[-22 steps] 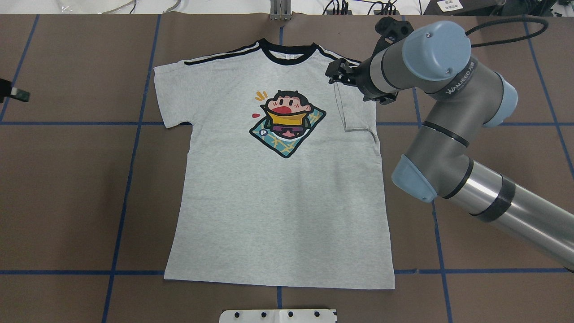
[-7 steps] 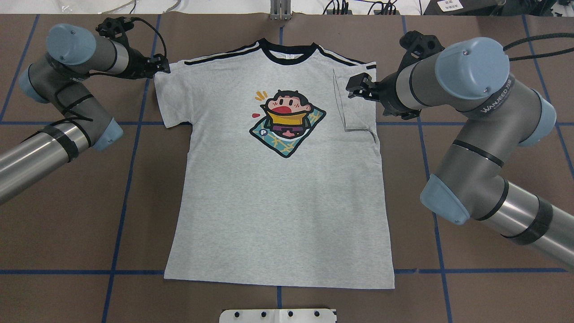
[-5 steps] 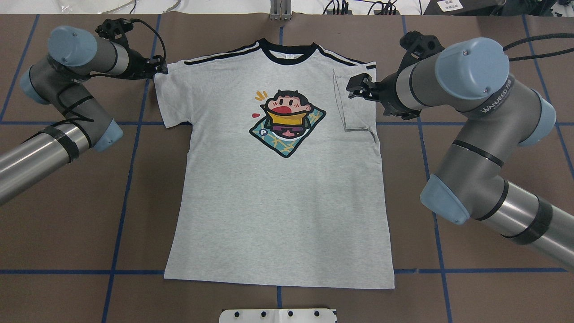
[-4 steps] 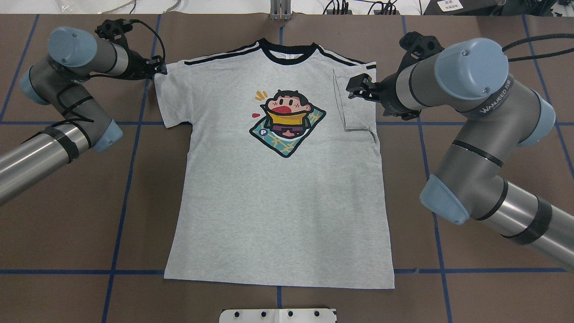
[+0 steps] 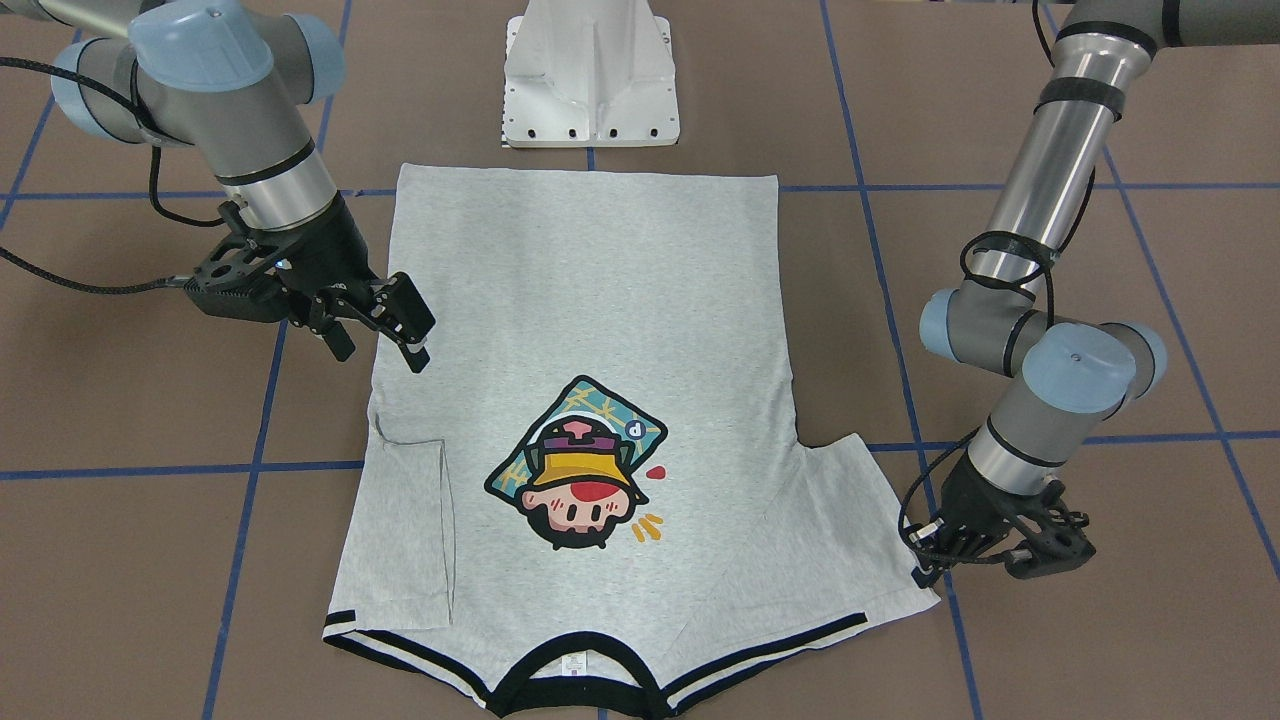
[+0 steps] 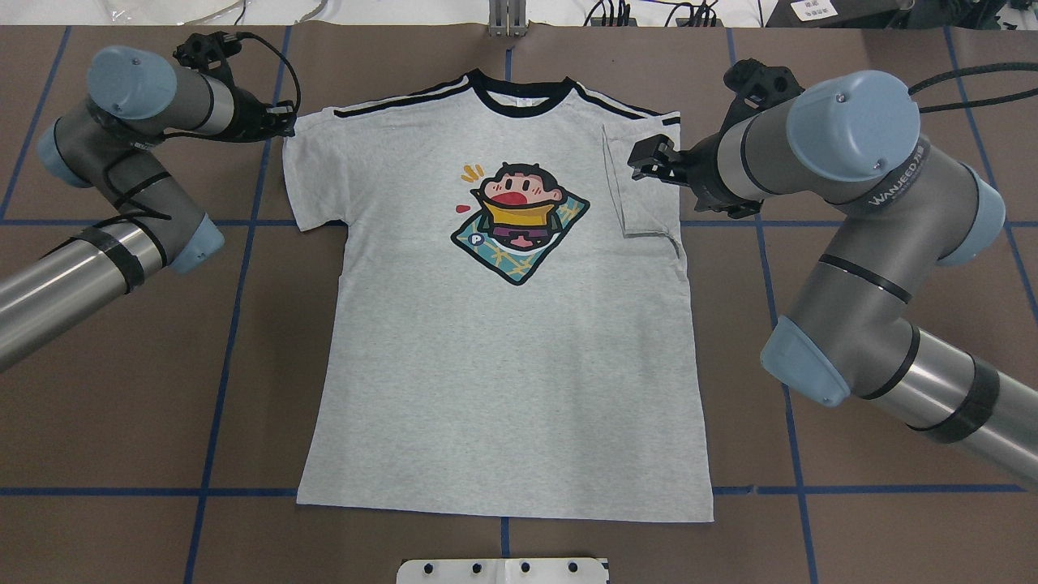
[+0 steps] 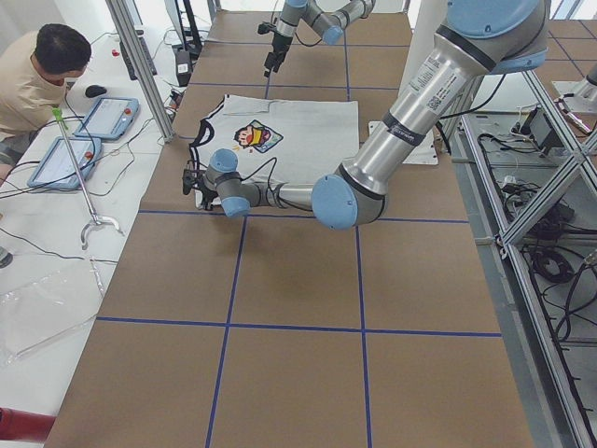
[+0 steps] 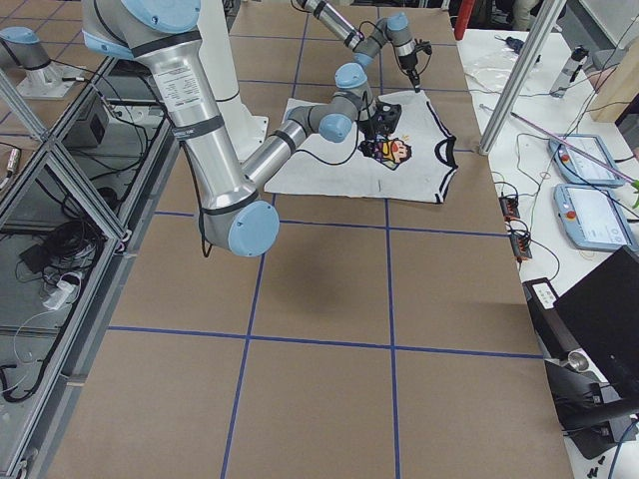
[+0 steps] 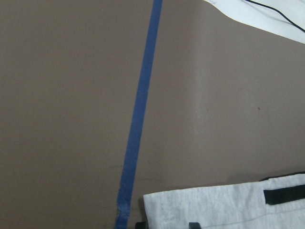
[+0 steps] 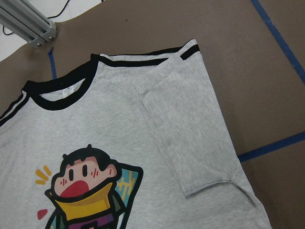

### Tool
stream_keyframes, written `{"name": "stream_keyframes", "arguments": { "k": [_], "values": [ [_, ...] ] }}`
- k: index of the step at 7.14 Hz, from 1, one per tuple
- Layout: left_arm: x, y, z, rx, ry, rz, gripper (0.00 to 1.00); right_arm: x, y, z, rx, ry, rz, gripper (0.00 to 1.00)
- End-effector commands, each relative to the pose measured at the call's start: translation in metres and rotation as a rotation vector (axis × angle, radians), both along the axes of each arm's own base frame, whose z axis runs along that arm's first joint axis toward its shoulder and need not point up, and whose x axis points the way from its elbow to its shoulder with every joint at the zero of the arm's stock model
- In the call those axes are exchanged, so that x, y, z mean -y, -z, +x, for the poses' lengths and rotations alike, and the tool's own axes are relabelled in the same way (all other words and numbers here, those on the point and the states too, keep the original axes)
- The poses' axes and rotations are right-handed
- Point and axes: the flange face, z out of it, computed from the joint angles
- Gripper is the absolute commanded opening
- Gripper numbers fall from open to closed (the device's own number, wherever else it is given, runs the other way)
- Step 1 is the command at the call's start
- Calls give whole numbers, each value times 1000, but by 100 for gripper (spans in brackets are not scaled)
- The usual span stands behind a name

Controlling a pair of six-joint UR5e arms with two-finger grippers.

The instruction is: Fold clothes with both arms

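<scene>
I should release the sleeve's corner with my left gripper on the T-shirt (image 5: 716, 598) between the orange marks and the black stripes.
The grey T-shirt (image 6: 503, 365) lies flat with its print up and its black collar at the far side. Its right sleeve (image 6: 645, 195) is folded in onto the body, and its left sleeve (image 6: 312, 178) is spread out. My left gripper (image 6: 285, 127) sits low at that sleeve's far outer corner (image 5: 925, 590). In the left wrist view two dark fingertips (image 9: 193, 224) show apart at the bottom edge, with the sleeve's hem (image 9: 224, 210) between them. My right gripper (image 5: 380, 345) hangs open and empty above the folded sleeve (image 10: 190, 129).
The white pedestal base (image 5: 592, 75) stands at the near edge, just past the shirt's hem. Blue tape lines (image 6: 235, 324) grid the brown table cover. A person (image 7: 37, 75) sits with tablets beyond the far edge, where cables and a metal post (image 6: 507, 20) also lie.
The left arm has come in from off the left edge to the left sleeve's corner. The right gripper has drawn back to the right. In the last second the left gripper eased slightly left.
</scene>
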Motion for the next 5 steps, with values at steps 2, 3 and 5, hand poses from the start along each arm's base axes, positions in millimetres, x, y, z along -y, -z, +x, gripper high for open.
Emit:
{"name": "stream_keyframes", "arguments": {
  "k": [2, 3, 5],
  "values": [
    [-38, 97, 48, -215, 17, -58, 0, 1, -4, 0, -7, 3, -2, 100],
    [-54, 139, 94, -274, -8, -105, 0, 0, -8, 0, -13, 7, -2, 100],
    [-47, 147, 132, -223, 78, -101, 0, 0, -14, -2, -23, 11, -7, 100]
  ]
}}
